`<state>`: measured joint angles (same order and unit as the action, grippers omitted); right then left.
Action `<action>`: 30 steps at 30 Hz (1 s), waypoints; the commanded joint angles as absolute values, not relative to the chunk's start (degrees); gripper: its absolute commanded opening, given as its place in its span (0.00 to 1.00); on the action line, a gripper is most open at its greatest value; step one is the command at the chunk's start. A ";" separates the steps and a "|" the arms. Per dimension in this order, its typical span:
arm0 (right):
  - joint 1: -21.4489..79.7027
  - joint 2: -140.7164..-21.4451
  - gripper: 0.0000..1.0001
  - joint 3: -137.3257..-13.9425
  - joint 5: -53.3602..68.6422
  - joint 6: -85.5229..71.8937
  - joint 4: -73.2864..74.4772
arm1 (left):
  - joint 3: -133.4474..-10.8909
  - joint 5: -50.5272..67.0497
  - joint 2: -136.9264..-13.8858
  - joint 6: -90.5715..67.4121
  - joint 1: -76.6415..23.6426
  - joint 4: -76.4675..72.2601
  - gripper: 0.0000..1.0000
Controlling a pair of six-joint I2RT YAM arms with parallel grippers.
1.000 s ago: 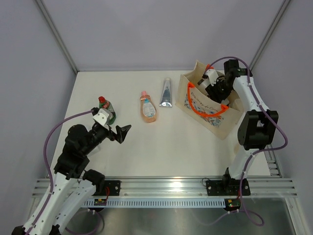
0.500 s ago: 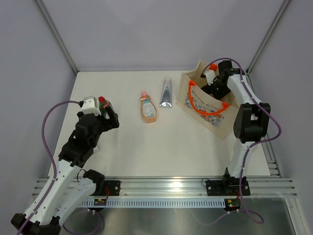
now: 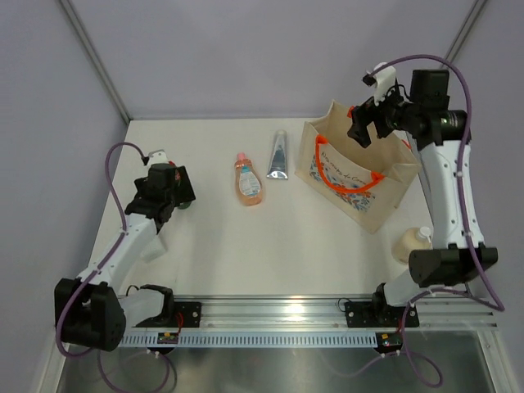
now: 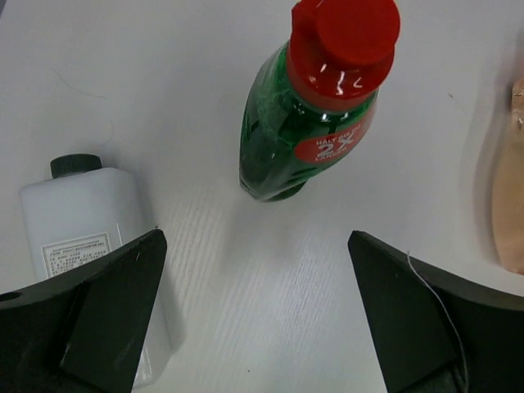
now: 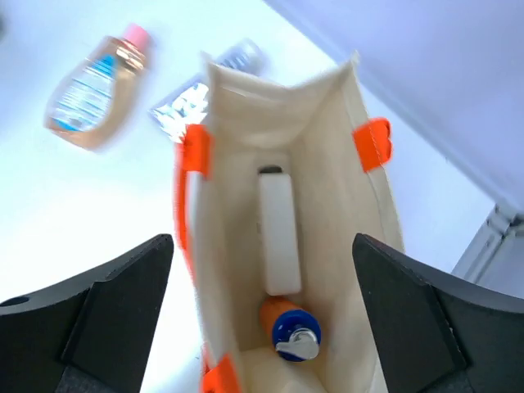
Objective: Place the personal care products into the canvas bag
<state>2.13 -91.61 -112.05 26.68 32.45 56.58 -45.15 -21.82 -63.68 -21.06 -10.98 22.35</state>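
Note:
I will move my left gripper to the green bottle next and close it on its upper body (image 3: 178,181) (image 4: 309,123), just below the red cap.
The canvas bag (image 3: 360,176) stands at the right with its mouth up. My right gripper (image 3: 372,123) hangs open above it, empty. Looking down, my right gripper (image 5: 262,239) sees a white bottle (image 5: 278,233) and an orange-blue bottle (image 5: 291,332) lying inside the bag (image 5: 360,205). My left gripper (image 3: 172,187) is open over the left side of the table. Ahead of the left gripper (image 4: 255,235) stands a green bottle with a red cap (image 4: 307,123), clear of the fingers. A white bottle with a dark cap (image 4: 82,237) lies by its left finger.
A peach-pink bottle (image 3: 248,182) and a silver tube (image 3: 278,155) lie mid-table between the arms. A cream pump bottle (image 3: 412,241) stands near the right arm, in front of the bag. The enclosure's walls close the table at the back and sides.
My right gripper has opened and risen out of the bag, with a white bottle left inside. My left gripper has swung back and left, over the green bottle.

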 commanded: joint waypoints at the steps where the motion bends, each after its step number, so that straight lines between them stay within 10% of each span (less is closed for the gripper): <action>1: 2.37 -82.20 1.00 -105.23 43.10 30.06 54.42 | -47.90 -11.20 -67.49 -12.60 -8.62 11.18 0.99; 11: 2.46 -63.90 0.99 -73.49 70.83 33.57 38.32 | -52.21 -1.50 -82.88 -1.15 -4.75 -1.04 0.84; 18: 2.99 -62.75 0.99 -70.05 71.38 40.51 43.67 | -51.06 -0.35 -83.41 -1.76 -4.31 -3.43 0.35; 21: 7.45 -62.32 0.99 -69.70 64.29 45.09 46.93 | -50.80 10.06 -80.25 -4.73 -4.31 -4.04 0.19; 30: 24.69 -70.19 0.99 -68.63 54.66 33.58 36.04 | -45.11 52.32 -67.26 -20.71 -4.92 -16.94 0.10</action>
<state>22.81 -65.63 -67.05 56.55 38.81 41.76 -46.44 29.17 -74.43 -11.53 -4.29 0.01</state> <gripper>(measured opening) 0.993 0.551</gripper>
